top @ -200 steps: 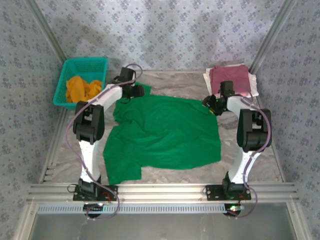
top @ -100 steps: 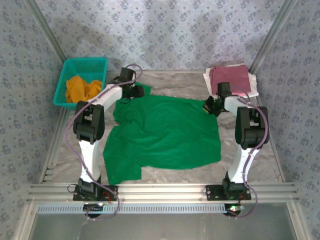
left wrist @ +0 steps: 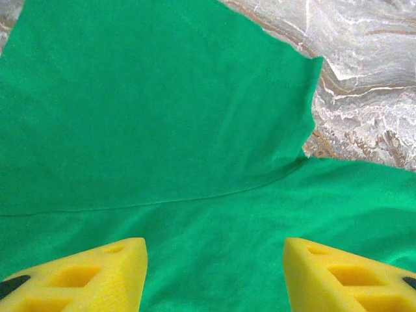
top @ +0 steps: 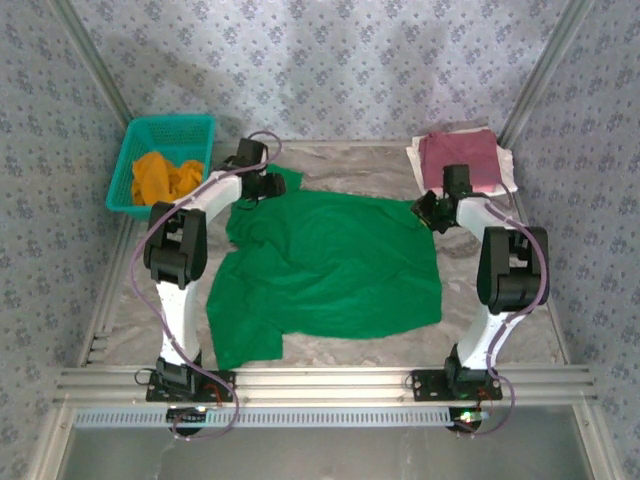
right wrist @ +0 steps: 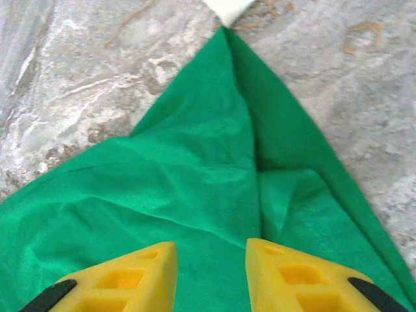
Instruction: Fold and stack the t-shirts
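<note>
The green t-shirt's top layer sits crooked over the lower layer, so next my right gripper grabs the pointed corner [right wrist: 225,47] and pulls it straight before folding.
A bright green t-shirt [top: 330,265] lies spread flat over the middle of the table. My left gripper [top: 266,186] hovers over its far left sleeve, and in the left wrist view the gripper [left wrist: 214,276] is part open with green cloth [left wrist: 162,130] below the yellow fingers [left wrist: 97,276]. My right gripper [top: 427,210] is over the shirt's far right corner. There the gripper [right wrist: 211,270] stands open with a narrower gap above the pointed green corner [right wrist: 227,130]. A folded maroon-pink shirt [top: 460,155] rests on a white one [top: 508,178] at the back right. An orange shirt [top: 165,177] lies crumpled in the basket.
The teal mesh basket [top: 172,125] stands at the back left, on the table. Bare marble tabletop [top: 500,330] shows on the right and along the front. Patterned walls enclose the cell. A white cloth corner [right wrist: 227,6] lies just beyond the green corner.
The right arm's elbow has swung a little to the right while its gripper stays near the shirt's far right corner. The left arm and the shirt look unchanged.
</note>
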